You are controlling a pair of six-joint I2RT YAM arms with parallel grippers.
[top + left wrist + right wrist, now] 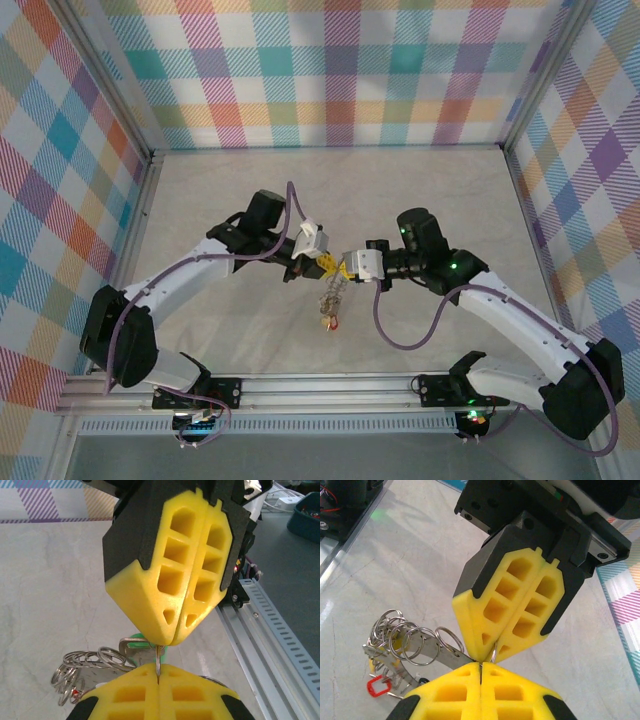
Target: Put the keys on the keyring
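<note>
Both my grippers are pinching the split-ring wire while the green tag hangs free, so next my right gripper takes the green tag (138,641) and works it around the ring.
My two grippers meet tip to tip above the middle of the table, the left gripper (323,264) against the right gripper (350,266). The keyring (432,650) is a flat silvery band, and its end runs into my shut right gripper (480,666). Several small split rings (405,635) hang on it, with keys (331,300) dangling below and a red tag (376,687) among them. My left gripper (158,674) is shut on a thin split-ring wire (158,657) that reaches the right fingertips (167,635). A green tag (136,643) shows behind them.
The pale table (420,190) has plaid walls on three sides. A metal rail (330,385) carrying both arm bases runs along the near edge. A purple cable (400,345) loops beneath the right arm.
</note>
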